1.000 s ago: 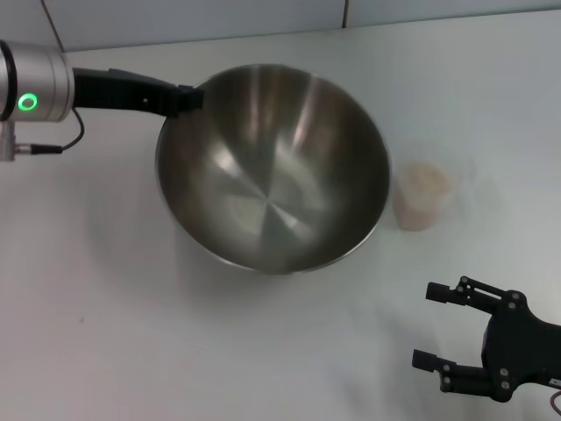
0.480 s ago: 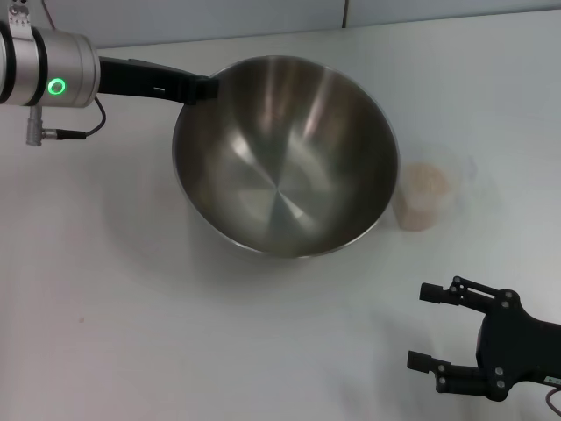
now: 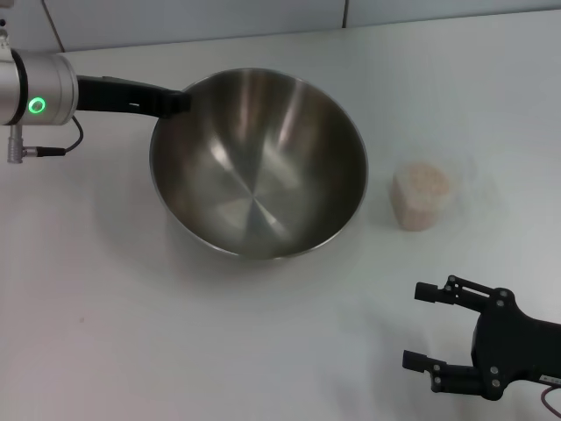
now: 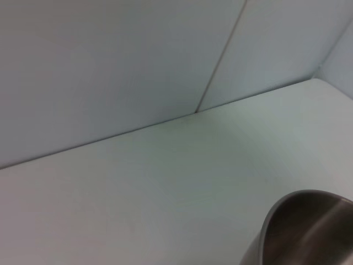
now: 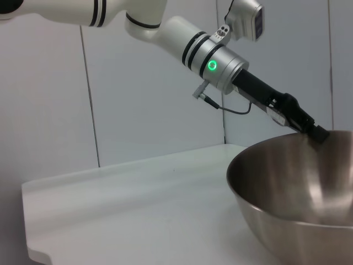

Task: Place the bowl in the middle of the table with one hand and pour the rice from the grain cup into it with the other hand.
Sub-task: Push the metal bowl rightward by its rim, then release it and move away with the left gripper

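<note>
The grain cup has a clear handle [image 3: 467,168] on the side facing away from the steel bowl, and I need to close my right gripper on it.
The steel bowl [image 3: 259,162] is in the middle of the white table [image 3: 105,307], and whether it rests on it or hangs just above cannot be told. My left gripper [image 3: 180,101] is shut on the bowl's far left rim; it also shows in the right wrist view [image 5: 315,132] gripping the bowl [image 5: 298,193]. Part of the bowl's rim [image 4: 309,226] shows in the left wrist view. The clear grain cup [image 3: 422,195], filled with pale rice [image 3: 421,182], stands just right of the bowl. My right gripper [image 3: 419,324] is open and empty, low at the front right, nearer than the cup.
A grey panelled wall [image 3: 219,16] runs along the table's far edge. The left arm [image 3: 35,88] reaches in from the far left above the table. The table's edge and corner [image 5: 38,254] show in the right wrist view.
The bowl, held by the left gripper, swung to the right and has now come back to the left, away from the cup. The right gripper has drifted slightly left.
</note>
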### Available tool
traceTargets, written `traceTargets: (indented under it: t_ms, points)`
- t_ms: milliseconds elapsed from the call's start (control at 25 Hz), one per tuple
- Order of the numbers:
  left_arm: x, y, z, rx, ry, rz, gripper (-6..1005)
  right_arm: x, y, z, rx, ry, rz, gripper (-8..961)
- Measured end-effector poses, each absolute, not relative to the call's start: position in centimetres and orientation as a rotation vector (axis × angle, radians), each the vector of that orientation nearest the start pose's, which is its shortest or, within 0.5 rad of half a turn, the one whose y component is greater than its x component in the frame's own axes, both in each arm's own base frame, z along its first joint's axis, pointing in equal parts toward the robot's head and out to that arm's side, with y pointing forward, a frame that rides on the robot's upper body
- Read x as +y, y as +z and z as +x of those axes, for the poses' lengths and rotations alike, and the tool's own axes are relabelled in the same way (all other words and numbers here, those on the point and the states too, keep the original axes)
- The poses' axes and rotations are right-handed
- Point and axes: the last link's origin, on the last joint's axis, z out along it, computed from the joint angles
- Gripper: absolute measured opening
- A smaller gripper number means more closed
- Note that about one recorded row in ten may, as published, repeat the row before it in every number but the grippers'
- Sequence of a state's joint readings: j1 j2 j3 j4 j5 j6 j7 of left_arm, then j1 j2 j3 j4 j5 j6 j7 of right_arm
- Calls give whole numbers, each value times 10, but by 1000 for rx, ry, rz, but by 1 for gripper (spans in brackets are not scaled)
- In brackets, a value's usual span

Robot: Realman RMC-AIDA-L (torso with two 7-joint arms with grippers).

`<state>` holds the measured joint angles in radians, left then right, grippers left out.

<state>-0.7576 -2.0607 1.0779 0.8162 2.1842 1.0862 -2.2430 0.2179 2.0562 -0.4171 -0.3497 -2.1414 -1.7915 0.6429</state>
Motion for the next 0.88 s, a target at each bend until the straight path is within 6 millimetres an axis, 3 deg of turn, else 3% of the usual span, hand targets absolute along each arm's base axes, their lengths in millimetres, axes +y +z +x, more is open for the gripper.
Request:
traceTargets:
  t_ms: [480,640,880]
  points:
    - [429,-11,-202,-1041,-271,-2429,42,184,-22,338,342,871,-2613,811]
    - [428,-9,-204,-1004,-288,-2432,129,184,-22,338,345,868,-2603,811]
    - [413,6,-207,-877,-457,-2445,267,187,-21,339,356,873,-2522,811]
